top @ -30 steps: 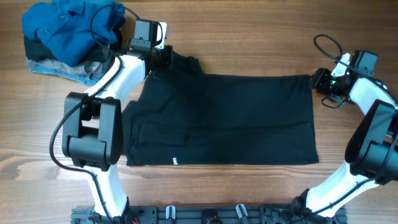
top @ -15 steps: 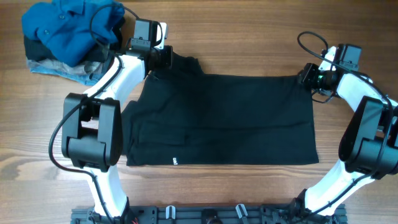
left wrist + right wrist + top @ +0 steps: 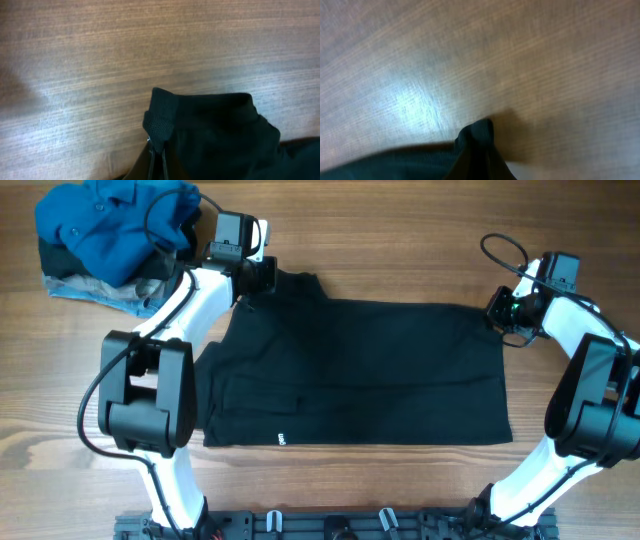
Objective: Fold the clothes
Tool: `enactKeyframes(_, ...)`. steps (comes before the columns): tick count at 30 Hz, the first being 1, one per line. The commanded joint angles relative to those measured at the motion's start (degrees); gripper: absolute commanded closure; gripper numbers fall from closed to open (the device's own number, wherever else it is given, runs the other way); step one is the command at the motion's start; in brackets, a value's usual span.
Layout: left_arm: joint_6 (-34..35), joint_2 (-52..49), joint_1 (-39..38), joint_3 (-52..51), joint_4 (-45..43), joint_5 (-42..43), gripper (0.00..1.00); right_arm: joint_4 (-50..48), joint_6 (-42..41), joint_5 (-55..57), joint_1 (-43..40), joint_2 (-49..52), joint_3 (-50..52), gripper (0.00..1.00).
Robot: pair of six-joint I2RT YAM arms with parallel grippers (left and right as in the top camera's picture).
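My right gripper is going to let go of the black T-shirt's far corner about midway [image 3: 501, 363] along the T-shirt's side edge toward its near corner.
The clothes [image 3: 360, 370], a black T-shirt, lie spread flat on the wooden table in the overhead view, with a small white tag [image 3: 282, 439] near the front edge. My left gripper [image 3: 264, 277] is at the shirt's far left corner, shut on a pinch of the fabric. In the left wrist view the black cloth [image 3: 210, 125] bunches up out of the shut left gripper [image 3: 158, 152]. My right gripper [image 3: 498, 309] is at the far right corner, shut on it. In the right wrist view a peak of the shirt [image 3: 476, 134] rises from the shut right gripper [image 3: 479, 159].
A bright blue shirt [image 3: 110, 225] lies heaped on a grey-blue denim garment [image 3: 95, 288] at the far left corner of the table. A black rail [image 3: 330, 526] runs along the near edge between the arm bases.
My right gripper has moved left onto the shirt's far right corner and shut on it. The left gripper has kept its hold and place.
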State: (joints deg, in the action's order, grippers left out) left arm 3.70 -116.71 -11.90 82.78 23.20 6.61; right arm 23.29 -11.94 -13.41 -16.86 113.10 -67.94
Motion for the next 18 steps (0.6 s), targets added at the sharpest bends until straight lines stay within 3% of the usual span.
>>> enactKeyframes(1, 0.13, 5.33, 0.13, 0.61, 3.61, -3.19, 0.96, 3.8, -0.63, 1.16, -0.46, -2.67, 0.33, 0.96)
enactKeyframes(9, 0.13, 9.57, 0.17, 0.61, 14.91, -4.37, 0.96, 8.98, 0.57, 1.49, -0.46, -9.51, 0.33, 0.95)
enactKeyframes(18, 0.15, 9.46, 0.15, 0.59, 28.68, -4.11, 0.96, 16.63, -0.04, 9.14, -0.46, -12.28, 0.33, 0.96)
